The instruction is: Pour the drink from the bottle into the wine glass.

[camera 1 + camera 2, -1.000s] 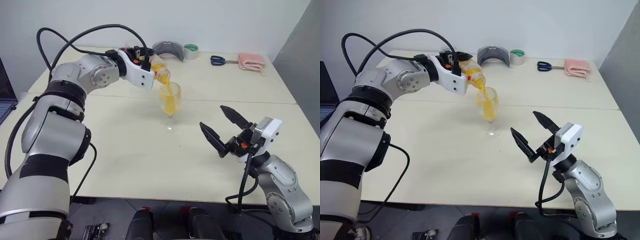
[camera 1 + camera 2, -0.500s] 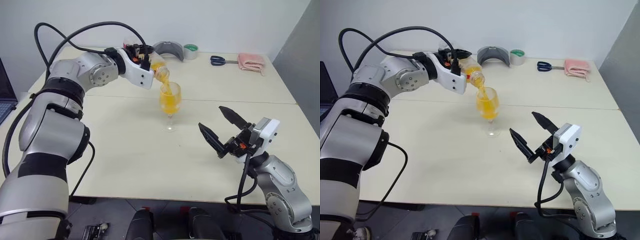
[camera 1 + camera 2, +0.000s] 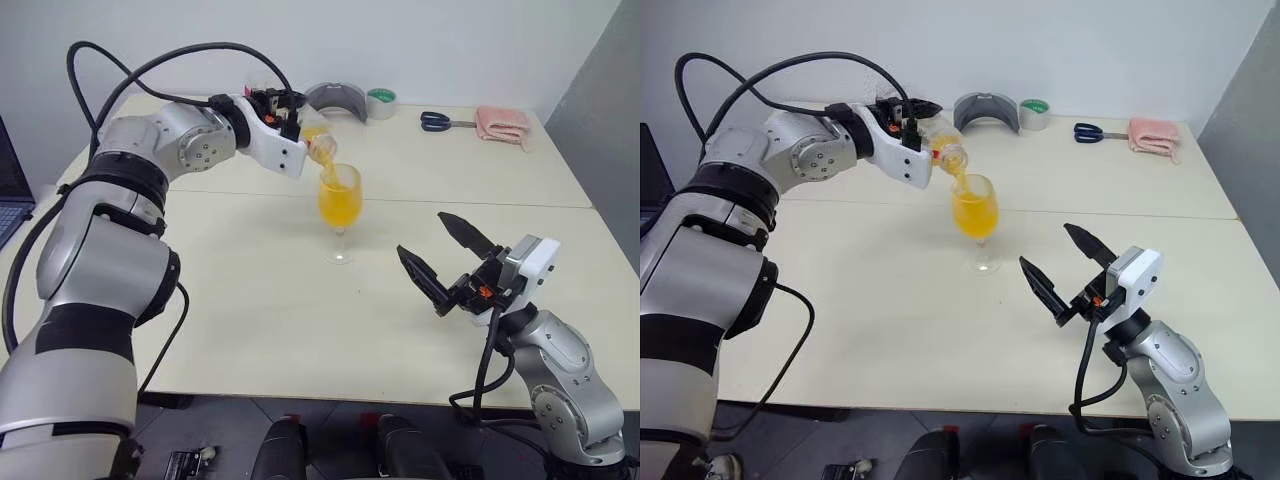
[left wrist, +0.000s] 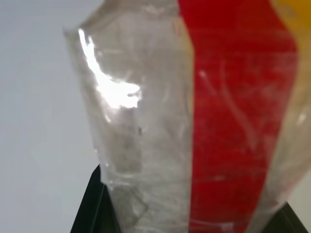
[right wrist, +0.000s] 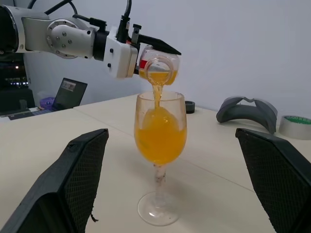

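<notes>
The robot's left gripper will release the bottle on the laptop side of the wine glass (image 3: pixel 243 245), just before the seam.
My left gripper (image 3: pixel 296 112) is shut on the bottle (image 3: pixel 316 133), a small clear one held tipped with its mouth just over the wine glass (image 3: pixel 340 203). A thin stream of orange drink (image 5: pixel 156 95) falls from the mouth into the bowl, which is a good half full. The stemmed glass stands upright on the table (image 3: pixel 250 300). Seen from the left wrist, the bottle's clear wall (image 4: pixel 136 136) and red label strip (image 4: pixel 233 121) are very close. To the glass's front right, my right gripper (image 3: pixel 425 235) hovers open and empty, its fingers (image 5: pixel 82 170) framing the glass from a distance.
Along the table's far edge lie a grey curved object (image 3: pixel 337 100), a roll of tape (image 3: pixel 381 103), scissors (image 3: pixel 440 121) and a folded pink cloth (image 3: pixel 502 123). A laptop (image 3: pixel 10 195) sits at the far left. A seam (image 3: pixel 480 203) crosses the tabletop behind the glass.
The level of drink in the wine glass has risen while the stream keeps flowing. Both arms have stayed where they were.
</notes>
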{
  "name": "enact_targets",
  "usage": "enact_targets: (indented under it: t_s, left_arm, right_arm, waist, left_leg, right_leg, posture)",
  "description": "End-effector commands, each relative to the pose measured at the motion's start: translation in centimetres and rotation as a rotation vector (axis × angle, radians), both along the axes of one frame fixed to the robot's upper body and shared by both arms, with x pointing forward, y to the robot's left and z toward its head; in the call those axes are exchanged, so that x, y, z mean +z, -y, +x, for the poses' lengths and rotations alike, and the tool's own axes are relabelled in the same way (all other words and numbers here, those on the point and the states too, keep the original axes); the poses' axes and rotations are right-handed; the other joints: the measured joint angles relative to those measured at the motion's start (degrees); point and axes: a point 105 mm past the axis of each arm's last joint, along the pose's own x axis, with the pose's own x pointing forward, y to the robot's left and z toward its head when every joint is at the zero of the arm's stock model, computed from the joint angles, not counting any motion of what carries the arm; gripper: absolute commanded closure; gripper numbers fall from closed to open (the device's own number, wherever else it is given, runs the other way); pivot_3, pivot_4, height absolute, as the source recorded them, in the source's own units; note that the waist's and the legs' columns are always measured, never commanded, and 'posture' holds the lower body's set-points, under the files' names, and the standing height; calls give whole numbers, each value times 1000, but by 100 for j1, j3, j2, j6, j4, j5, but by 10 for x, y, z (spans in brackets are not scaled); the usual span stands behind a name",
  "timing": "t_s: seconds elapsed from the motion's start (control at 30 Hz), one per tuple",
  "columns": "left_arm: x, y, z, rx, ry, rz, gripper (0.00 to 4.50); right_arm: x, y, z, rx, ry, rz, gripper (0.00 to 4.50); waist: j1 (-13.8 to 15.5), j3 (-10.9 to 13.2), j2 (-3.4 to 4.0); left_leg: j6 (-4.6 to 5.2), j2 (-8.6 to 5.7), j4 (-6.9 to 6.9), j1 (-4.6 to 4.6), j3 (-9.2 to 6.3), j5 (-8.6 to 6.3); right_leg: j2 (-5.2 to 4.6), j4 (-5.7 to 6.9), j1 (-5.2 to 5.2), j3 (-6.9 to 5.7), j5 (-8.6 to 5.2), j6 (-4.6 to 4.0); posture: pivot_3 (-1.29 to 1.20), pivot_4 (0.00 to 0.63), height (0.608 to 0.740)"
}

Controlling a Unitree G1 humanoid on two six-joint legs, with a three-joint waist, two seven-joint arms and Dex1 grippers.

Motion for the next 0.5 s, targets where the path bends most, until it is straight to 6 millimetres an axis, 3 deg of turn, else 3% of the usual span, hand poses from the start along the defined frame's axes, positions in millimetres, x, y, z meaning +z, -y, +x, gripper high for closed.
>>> enact_targets:
  t_s: [0.03, 0.33, 0.5]
  left_arm:
    - [13, 7, -5, -41, -28, -112, 2871]
    - [9, 11, -13, -127, -218, -326, 2871]
    - [12, -6, -7, -124, -386, -742, 2871]
  right_arm:
    - [8, -2, -4, -2, 45, 0, 0]
    - [8, -1, -3, 13, 38, -7, 0]
    - [9, -4, -4, 46, 36, -24, 0]
  waist:
    - [0, 0, 0]
    - [-14, 0, 0]
    - [-16, -2, 2]
  left_leg:
    - [-1, -1, 1, 0, 1, 0]
    - [-19, 0, 0, 6, 0, 12]
    - [-18, -1, 10, 10, -2, 12]
  right_leg:
    - [-1, 0, 0, 1, 0, 0]
    - [0, 12, 0, 2, 0, -1]
    - [-1, 29, 4, 1, 0, -1]
  posture:
    - [0, 150, 740]
    - [0, 150, 740]
    - [0, 150, 740]
